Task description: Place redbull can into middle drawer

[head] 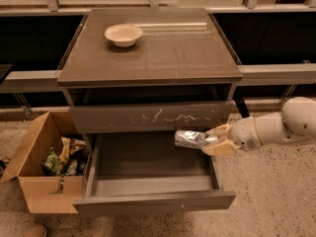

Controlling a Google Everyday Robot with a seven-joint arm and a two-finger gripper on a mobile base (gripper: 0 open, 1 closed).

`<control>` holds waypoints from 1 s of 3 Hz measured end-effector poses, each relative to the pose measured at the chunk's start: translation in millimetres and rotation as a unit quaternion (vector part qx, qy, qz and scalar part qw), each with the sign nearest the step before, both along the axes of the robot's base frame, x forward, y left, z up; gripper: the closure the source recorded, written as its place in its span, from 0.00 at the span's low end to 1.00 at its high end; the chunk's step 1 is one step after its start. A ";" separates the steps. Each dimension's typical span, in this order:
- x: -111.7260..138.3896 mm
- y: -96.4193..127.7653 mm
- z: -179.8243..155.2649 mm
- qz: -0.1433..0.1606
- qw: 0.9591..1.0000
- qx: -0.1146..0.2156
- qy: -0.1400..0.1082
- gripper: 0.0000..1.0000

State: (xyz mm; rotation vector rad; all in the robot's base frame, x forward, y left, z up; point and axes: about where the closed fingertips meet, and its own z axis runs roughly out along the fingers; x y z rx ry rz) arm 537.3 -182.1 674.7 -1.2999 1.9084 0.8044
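I will release the redbull can near the centre of the open middle drawer's bare bottom [161,168].
The redbull can [189,138], silver and shiny, lies sideways in my gripper [211,140], which is shut on it. My arm reaches in from the right. The can hangs above the right side of the open middle drawer [153,201], just below the scratched drawer front [148,117]. The middle drawer is pulled far out, and the part of its inside that shows holds nothing.
A cream bowl [123,34] sits on the cabinet top [192,53] at the back left. An open cardboard box [34,181] with packets stands on the floor left of the drawer. A rail runs behind the cabinet.
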 end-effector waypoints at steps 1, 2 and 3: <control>1.7 20.6 -76.0 0.023 0.998 -0.002 0.058 1.00; 5.4 42.9 -135.2 0.035 0.994 -0.005 0.100 1.00; 14.5 68.3 -181.1 0.042 0.991 -0.014 0.127 1.00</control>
